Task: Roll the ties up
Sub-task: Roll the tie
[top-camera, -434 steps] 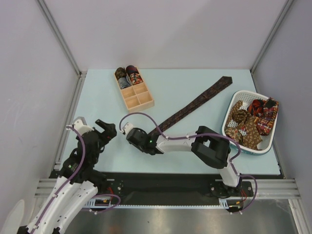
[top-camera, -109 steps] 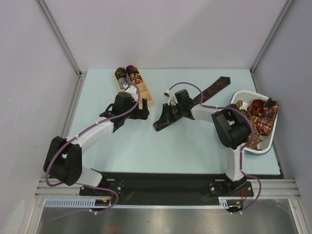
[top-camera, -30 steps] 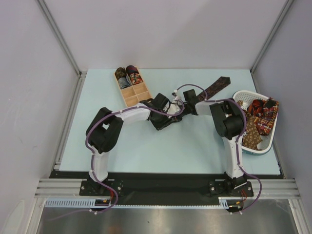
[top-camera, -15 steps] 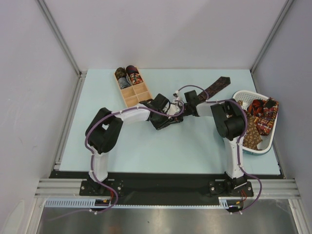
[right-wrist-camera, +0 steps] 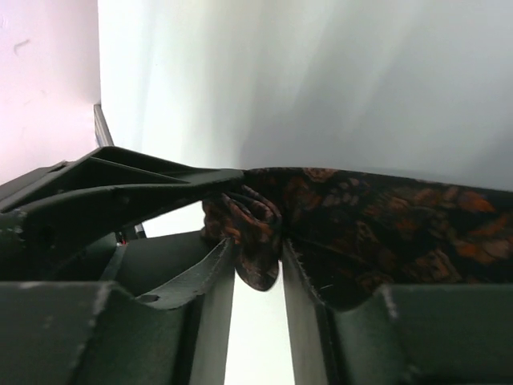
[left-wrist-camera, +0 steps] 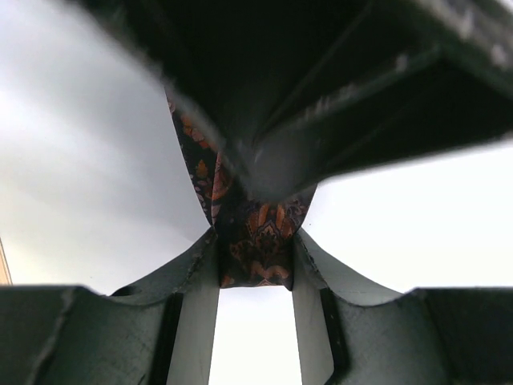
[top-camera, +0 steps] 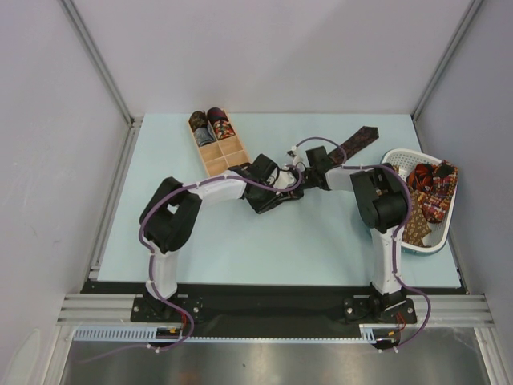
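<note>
The tie is held close to its near end by my left gripper, so that gripper should take it farther up, by the tie's fold in my right gripper [right-wrist-camera: 257, 261].
A dark maroon patterned tie [top-camera: 353, 144] lies diagonally on the table, its wide pointed end at the back right. Its near end is bunched into a small roll where both grippers meet. My left gripper [top-camera: 278, 192] comes in from the left. In the left wrist view the tie [left-wrist-camera: 256, 233] fills the gap at the tips of the left gripper [left-wrist-camera: 255, 258]. My right gripper [top-camera: 303, 175] faces it. In the right wrist view the rolled fold [right-wrist-camera: 255, 241] sits between the fingertips of the right gripper [right-wrist-camera: 258, 261], touching both, and the flat tie [right-wrist-camera: 385, 216] runs off to the right.
A wooden compartment box [top-camera: 232, 167] stands at the back left with rolled ties [top-camera: 210, 124] in its far cells. A white basket [top-camera: 398, 154] at the right holds several loose ties [top-camera: 421, 196]. The left gripper's dark body [right-wrist-camera: 120, 192] sits close against my right fingers.
Earlier the tie lay flat and the arms were apart; both grippers have since closed in on its rolled near end. Over the last second the right fingers have closed slightly; the arms have barely moved.
</note>
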Robot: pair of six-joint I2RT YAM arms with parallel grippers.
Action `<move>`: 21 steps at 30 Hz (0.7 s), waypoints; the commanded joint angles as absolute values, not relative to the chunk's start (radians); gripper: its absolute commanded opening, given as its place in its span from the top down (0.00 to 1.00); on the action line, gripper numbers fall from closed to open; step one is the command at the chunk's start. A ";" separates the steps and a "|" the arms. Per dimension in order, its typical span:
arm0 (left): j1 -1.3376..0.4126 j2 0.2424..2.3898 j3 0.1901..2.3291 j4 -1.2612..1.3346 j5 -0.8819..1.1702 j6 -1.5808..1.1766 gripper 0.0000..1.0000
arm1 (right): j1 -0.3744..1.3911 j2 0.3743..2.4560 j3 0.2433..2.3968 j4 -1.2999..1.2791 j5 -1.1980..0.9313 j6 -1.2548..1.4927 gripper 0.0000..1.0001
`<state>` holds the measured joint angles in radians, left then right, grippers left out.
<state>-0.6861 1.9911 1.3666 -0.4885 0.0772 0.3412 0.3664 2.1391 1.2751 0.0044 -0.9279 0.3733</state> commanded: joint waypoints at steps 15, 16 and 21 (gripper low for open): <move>-0.664 1.934 1.362 -0.495 0.095 0.333 0.29 | 0.377 2.131 1.295 -0.021 -0.903 0.359 0.89; -0.666 1.937 1.365 -0.494 0.095 0.334 0.27 | 0.379 2.135 1.296 -0.026 -0.904 0.362 0.89; -0.667 1.970 1.416 -0.503 0.112 0.350 0.25 | 0.384 2.141 1.302 -0.018 -0.916 0.367 0.89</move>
<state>-0.6689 1.9800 1.3609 -0.4919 0.0868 0.3405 0.3756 2.1391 1.2686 -0.0250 -0.9024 0.3679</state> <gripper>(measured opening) 0.751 0.129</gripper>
